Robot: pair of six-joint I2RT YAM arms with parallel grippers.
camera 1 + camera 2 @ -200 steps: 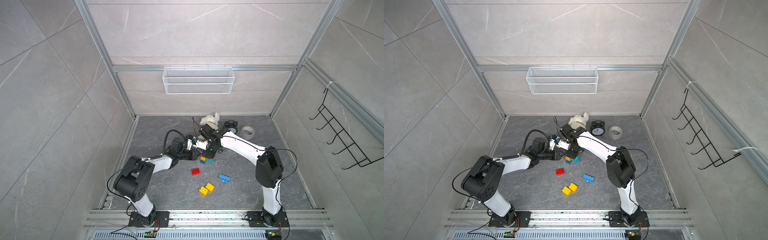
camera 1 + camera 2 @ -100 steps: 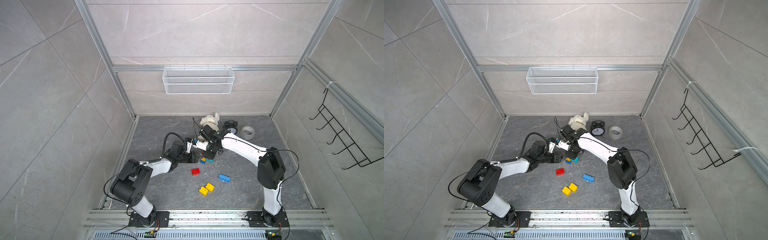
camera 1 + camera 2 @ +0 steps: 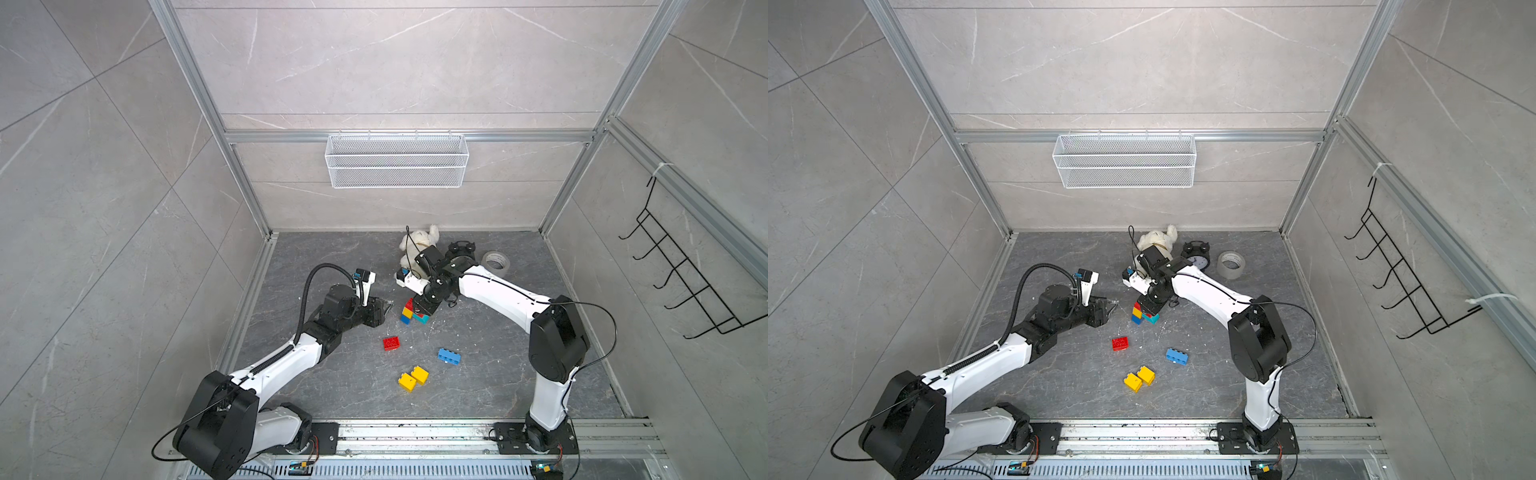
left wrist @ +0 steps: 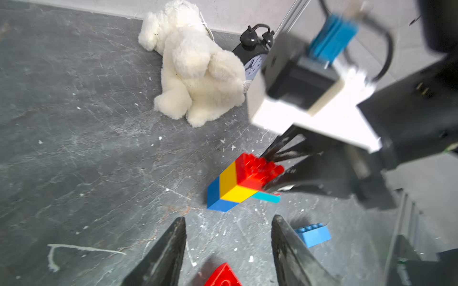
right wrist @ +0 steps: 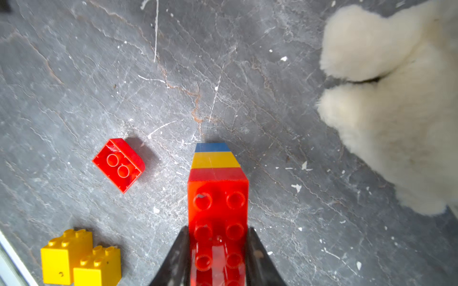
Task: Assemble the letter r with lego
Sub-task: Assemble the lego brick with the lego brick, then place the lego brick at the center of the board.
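Note:
Only the robot's right gripper holds the stack, by its red top brick, so next the left gripper clasps the yellow brick (image 3: 407, 313) before the robot lays the stack flat.
A lego stack (image 3: 407, 311) (image 3: 1136, 311) is held over the mid-floor by my right gripper: blue at the bottom, yellow, then a long red brick (image 5: 218, 210) on top, with a teal brick (image 4: 266, 196) under the red one. My right gripper (image 5: 217, 229) (image 3: 426, 305) is shut on the red top brick. My left gripper (image 4: 229, 219) (image 3: 384, 309) is open and empty, just left of the stack and apart from it. A loose red brick (image 3: 391, 343) (image 5: 119, 164), a blue brick (image 3: 449, 356) (image 4: 313, 234) and two yellow bricks (image 3: 413, 378) (image 5: 79, 257) lie nearer the front.
A white plush toy (image 3: 417, 245) (image 4: 198, 71), a black alarm clock (image 3: 1196, 257) and a tape roll (image 3: 1230, 264) sit behind the right arm near the back wall. A wire basket (image 3: 397, 166) hangs on that wall, and black hooks (image 3: 681, 278) on the right wall.
My left gripper has opened and drawn back to the left, away from the stack. The right gripper still holds the stack's top brick in the same place.

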